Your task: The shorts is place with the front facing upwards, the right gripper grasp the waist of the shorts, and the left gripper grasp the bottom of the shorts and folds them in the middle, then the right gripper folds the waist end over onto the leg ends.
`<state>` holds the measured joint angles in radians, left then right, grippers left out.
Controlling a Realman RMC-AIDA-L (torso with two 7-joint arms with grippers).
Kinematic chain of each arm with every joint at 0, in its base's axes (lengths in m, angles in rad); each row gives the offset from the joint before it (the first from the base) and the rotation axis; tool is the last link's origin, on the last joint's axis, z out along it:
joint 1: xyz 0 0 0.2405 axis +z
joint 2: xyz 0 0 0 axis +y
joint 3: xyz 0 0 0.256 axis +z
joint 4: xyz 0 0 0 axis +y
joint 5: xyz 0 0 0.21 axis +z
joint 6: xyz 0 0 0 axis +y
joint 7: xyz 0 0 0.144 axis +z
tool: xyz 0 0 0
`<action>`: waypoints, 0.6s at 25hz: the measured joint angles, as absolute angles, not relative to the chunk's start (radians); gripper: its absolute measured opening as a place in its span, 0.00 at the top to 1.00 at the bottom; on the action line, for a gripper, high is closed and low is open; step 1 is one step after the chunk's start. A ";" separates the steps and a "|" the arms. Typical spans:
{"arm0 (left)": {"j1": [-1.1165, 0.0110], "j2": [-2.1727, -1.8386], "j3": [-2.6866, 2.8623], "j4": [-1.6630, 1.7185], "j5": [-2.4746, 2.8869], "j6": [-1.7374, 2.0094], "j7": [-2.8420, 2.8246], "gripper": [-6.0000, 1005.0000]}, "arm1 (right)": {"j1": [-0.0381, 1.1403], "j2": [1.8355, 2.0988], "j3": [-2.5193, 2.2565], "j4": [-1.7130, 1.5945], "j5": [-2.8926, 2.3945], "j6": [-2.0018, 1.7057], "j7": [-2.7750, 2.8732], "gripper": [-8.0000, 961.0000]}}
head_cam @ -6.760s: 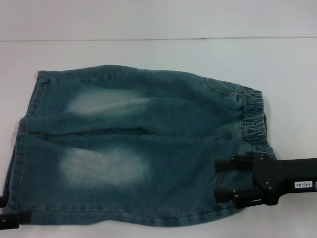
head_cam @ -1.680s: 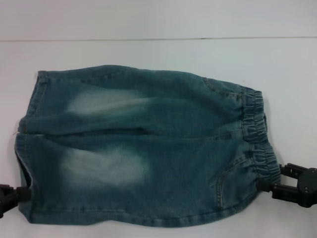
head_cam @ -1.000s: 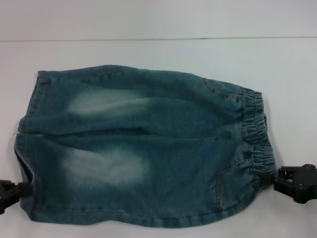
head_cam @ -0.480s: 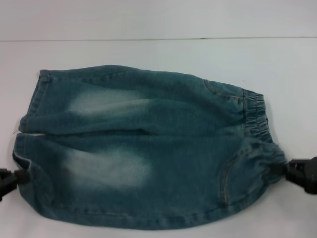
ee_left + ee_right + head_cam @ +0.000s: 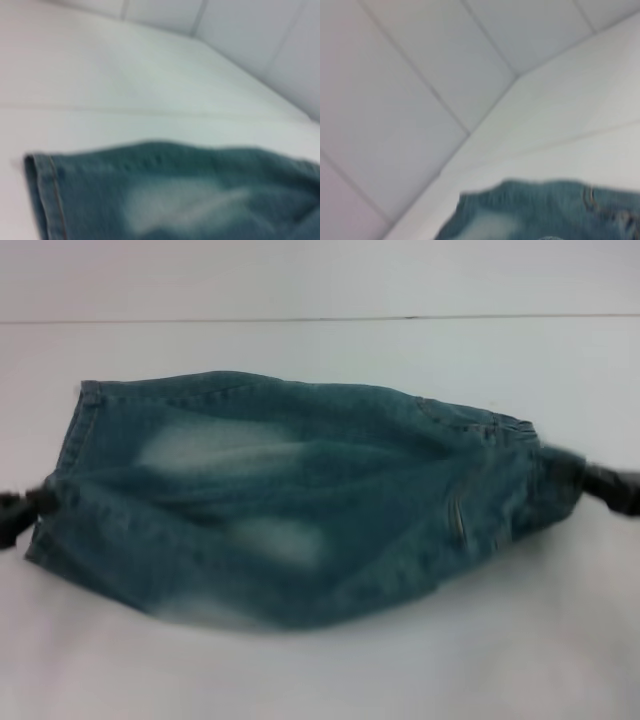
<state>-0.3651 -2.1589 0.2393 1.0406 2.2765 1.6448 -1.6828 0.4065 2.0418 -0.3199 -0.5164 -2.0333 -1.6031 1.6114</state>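
I should release the near leg hem, now lifted off the table, from my left gripper on top of the far corner of the leg end (image 5: 112, 388) (image 5: 56, 163).
The blue denim shorts (image 5: 300, 500) lie across the white table, leg ends at the left and waist at the right. Their near half is lifted off the table and hangs stretched between the two grippers, while the far edge stays flat. My left gripper (image 5: 35, 502) is shut on the leg hem at the left end. At the right end, my right gripper (image 5: 585, 478) is shut on the bunched waist. The left wrist view shows the far leg hem of the shorts (image 5: 175, 200). The right wrist view shows the shorts (image 5: 545, 210) near the waist, with no fingers in view.
The white table (image 5: 320, 670) extends in front of and behind the shorts. Its back edge (image 5: 320, 318) meets a pale panelled wall.
Both grippers have risen and moved toward the far side, carrying the near edge of the shorts up off the table. The waist has bunched at the right gripper.
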 joint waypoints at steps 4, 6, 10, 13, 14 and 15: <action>-0.388 -2.160 0.239 1.009 2.184 1.565 -1.699 0.98 | 0.431 2.052 -0.315 -0.494 -1.928 -1.557 1.654 0.90; -0.396 -2.157 0.240 0.992 2.131 1.521 -1.703 0.98 | 0.446 2.049 -0.315 -0.475 -1.900 -1.526 1.671 0.89; -0.425 -2.151 0.242 0.959 2.084 1.418 -1.722 0.98 | 0.473 2.046 -0.312 -0.434 -1.847 -1.432 1.690 0.88; -0.445 -2.151 0.247 0.934 2.061 1.328 -1.723 0.98 | 0.478 2.051 -0.311 -0.404 -1.775 -1.363 1.691 0.87; -0.449 -2.151 0.248 0.928 2.056 1.310 -1.723 0.98 | 0.479 2.053 -0.311 -0.396 -1.752 -1.341 1.691 0.87; -0.454 -2.151 0.250 0.919 2.049 1.290 -1.722 0.98 | 0.481 2.053 -0.311 -0.387 -1.736 -1.323 1.691 0.87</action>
<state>-0.4544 -2.1507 0.2503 0.9189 2.0489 1.2902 -1.7224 0.4811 2.0534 -0.3114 -0.3870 -1.7361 -1.3235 1.6905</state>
